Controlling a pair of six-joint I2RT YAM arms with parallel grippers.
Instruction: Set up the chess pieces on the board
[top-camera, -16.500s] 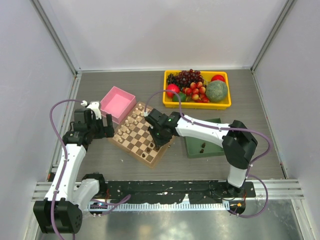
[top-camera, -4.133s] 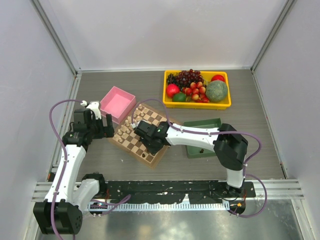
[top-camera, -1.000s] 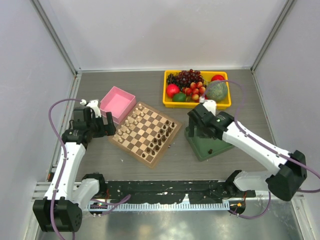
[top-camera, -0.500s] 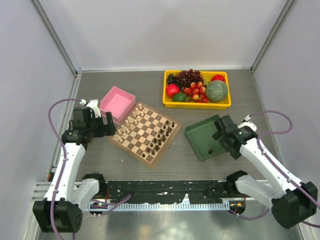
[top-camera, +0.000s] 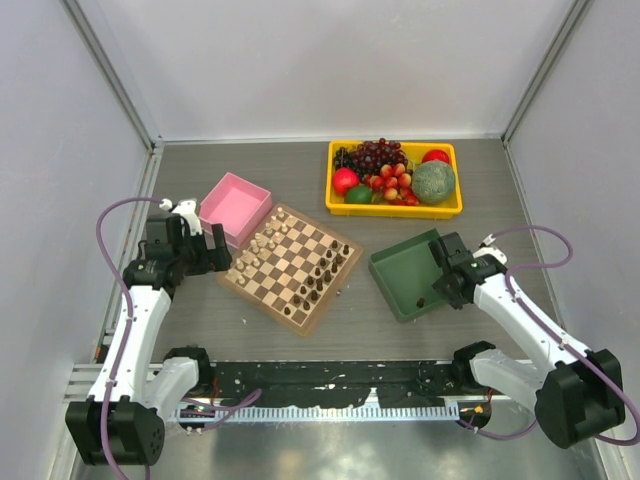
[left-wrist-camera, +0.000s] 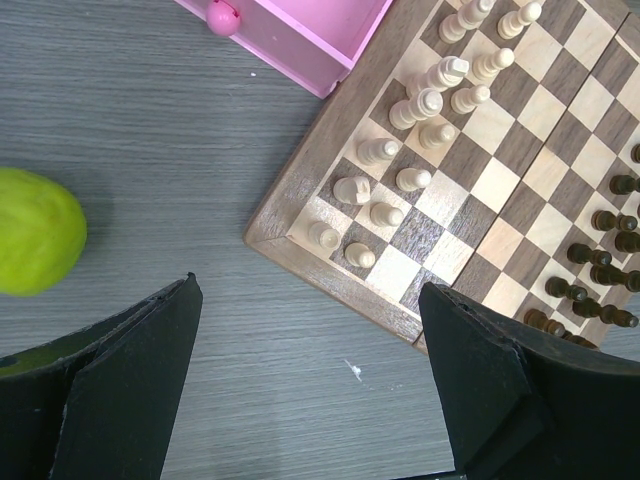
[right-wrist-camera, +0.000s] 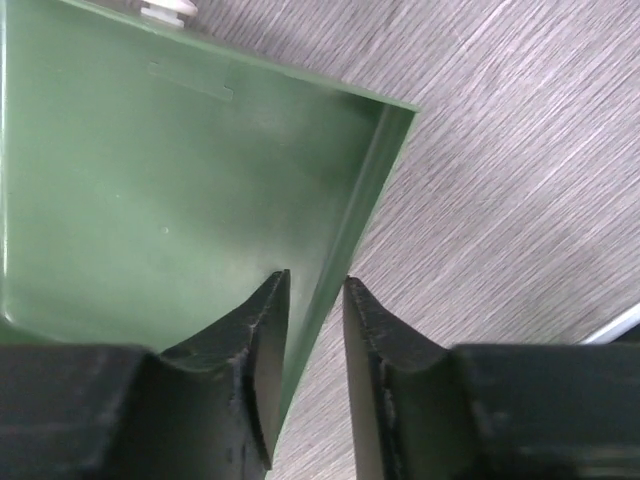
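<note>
My right gripper should first straighten the green tray, which sits crooked in its hold, and then open and pick up the dark piece inside (top-camera: 421, 302).
The board (top-camera: 256, 297) lies left of centre, its border (left-wrist-camera: 300, 185) showing in the left wrist view. Dark chess pieces (top-camera: 320, 275) stand in rows on its right side (left-wrist-camera: 600, 270); cream pieces (top-camera: 262, 240) fill the left side. One dark piece (top-camera: 422, 299) lies in the green tray (top-camera: 398, 268). My right gripper (top-camera: 447, 286) straddles the tray's right wall (right-wrist-camera: 345, 230), and its jaws (right-wrist-camera: 315, 290) stand narrow, shut on that wall. My left gripper (top-camera: 214, 250) hovers open over bare table (left-wrist-camera: 310, 340) off the board's left corner, holding nothing.
A pink box (top-camera: 235, 205) sits behind the board's left corner. At the back right stands a yellow tray (top-camera: 395, 211) of fruit. A lime-green ball (left-wrist-camera: 35, 230) lies on the table beside my left gripper. Grey walls close in on three sides.
My right arm swung from over the dark chess pieces to the green tray's right wall, and the jaws narrowed around that wall. The tray turned on the table. The left arm stayed still.
</note>
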